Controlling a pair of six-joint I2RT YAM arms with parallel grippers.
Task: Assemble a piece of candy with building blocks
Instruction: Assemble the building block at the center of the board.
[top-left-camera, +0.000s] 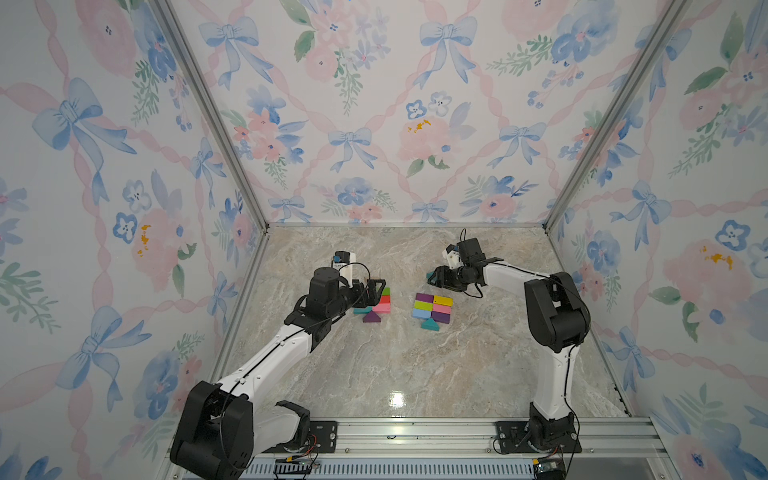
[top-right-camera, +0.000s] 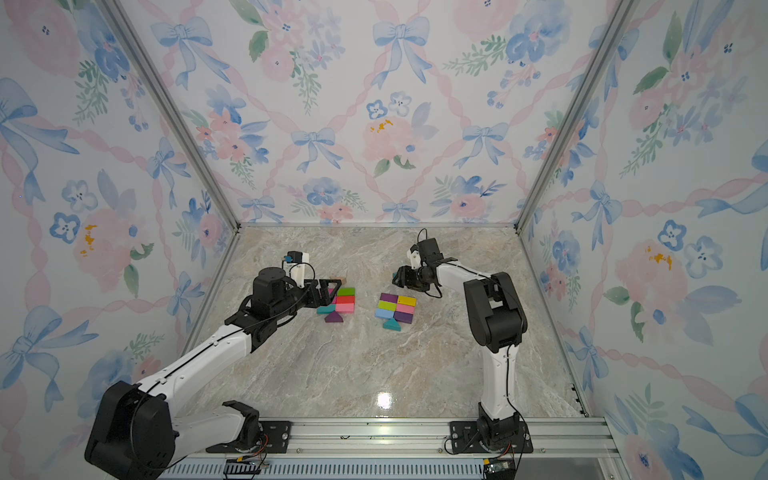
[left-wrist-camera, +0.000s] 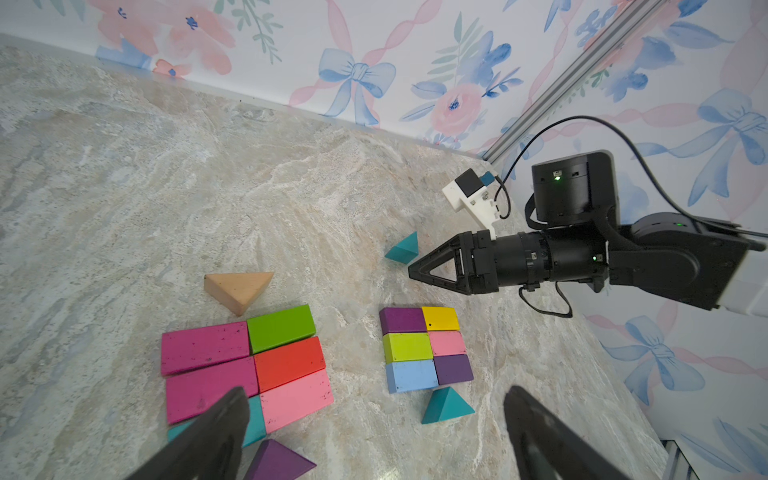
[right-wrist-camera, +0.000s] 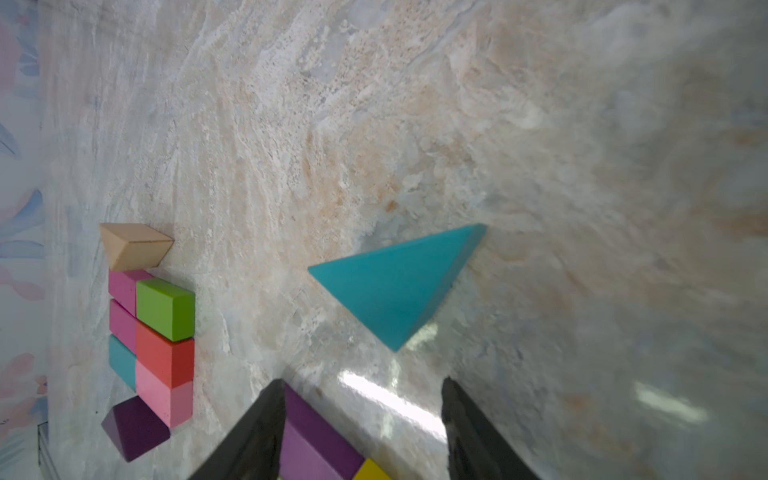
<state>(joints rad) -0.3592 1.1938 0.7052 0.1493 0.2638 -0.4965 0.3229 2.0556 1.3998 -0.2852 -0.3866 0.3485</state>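
Note:
The loose teal prism lies crooked to the yellow brick, so the robot's right gripper will reach past it, grip its long side (right-wrist-camera: 397, 247) at both ends and straighten it.
Two flat groups of building blocks lie on the marble table. The left group (top-left-camera: 383, 301) (left-wrist-camera: 249, 361) has magenta, green, red, pink and teal bricks, with a purple prism (left-wrist-camera: 276, 461) and a tan prism (left-wrist-camera: 239, 289) at its ends. The right group (top-left-camera: 432, 307) (left-wrist-camera: 424, 349) has purple, yellow, lime, pink and blue bricks, with a teal prism (left-wrist-camera: 444, 405) at its near end. A second teal prism (right-wrist-camera: 399, 282) (left-wrist-camera: 403, 248) lies loose on the table just beyond my right gripper (right-wrist-camera: 363, 382) (top-left-camera: 432, 276), which is open and empty. My left gripper (left-wrist-camera: 376, 395) (top-left-camera: 376, 286) hangs open over the left group.
Floral walls close the table at the back and on both sides. An aluminium rail (top-left-camera: 415, 432) with both arm bases runs along the front edge. Bare marble (top-left-camera: 395, 365) stretches between the blocks and the rail.

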